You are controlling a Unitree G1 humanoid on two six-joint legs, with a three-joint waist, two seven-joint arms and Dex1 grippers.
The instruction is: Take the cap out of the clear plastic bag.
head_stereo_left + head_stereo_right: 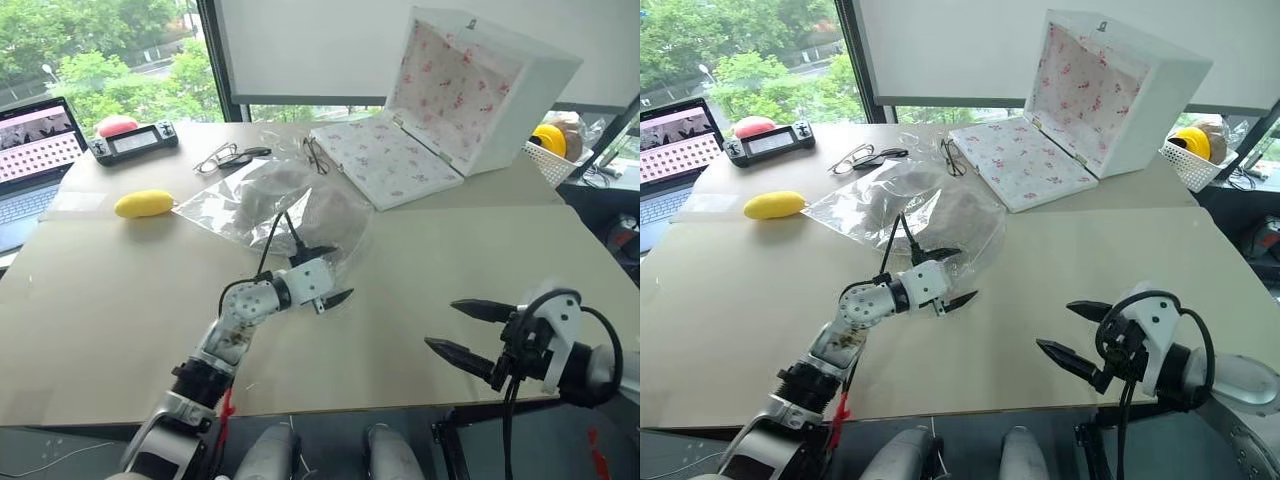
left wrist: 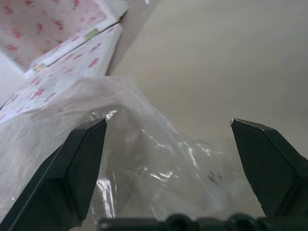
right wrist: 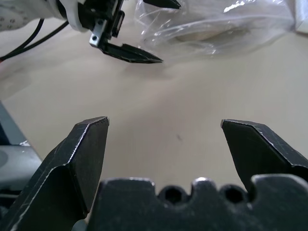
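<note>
The bag's near corner is blocked from my right gripper by my left gripper, which should back off and pinch loose plastic (image 1: 250, 237) along the bag's near edge.
The clear plastic bag (image 1: 262, 203) lies crinkled in the middle of the table. Through it shows the cap (image 1: 318, 212) as a soft beige-grey mound. My left gripper (image 1: 340, 272) is open at the bag's near edge, one finger over the plastic and the other just off it above the bare table. In the left wrist view the bag (image 2: 159, 168) lies between the spread fingers, and nothing is gripped. My right gripper (image 1: 442, 325) is open and empty near the table's front right edge, well apart from the bag. The right wrist view looks across the table at the bag (image 3: 216, 24).
An open white box with floral lining (image 1: 450, 110) stands behind the bag on the right. A yellow lemon-shaped object (image 1: 144, 204), two pairs of glasses (image 1: 225, 156), a controller (image 1: 135, 141) and a laptop (image 1: 35, 150) lie at the left. A white basket (image 1: 548, 160) sits at the far right.
</note>
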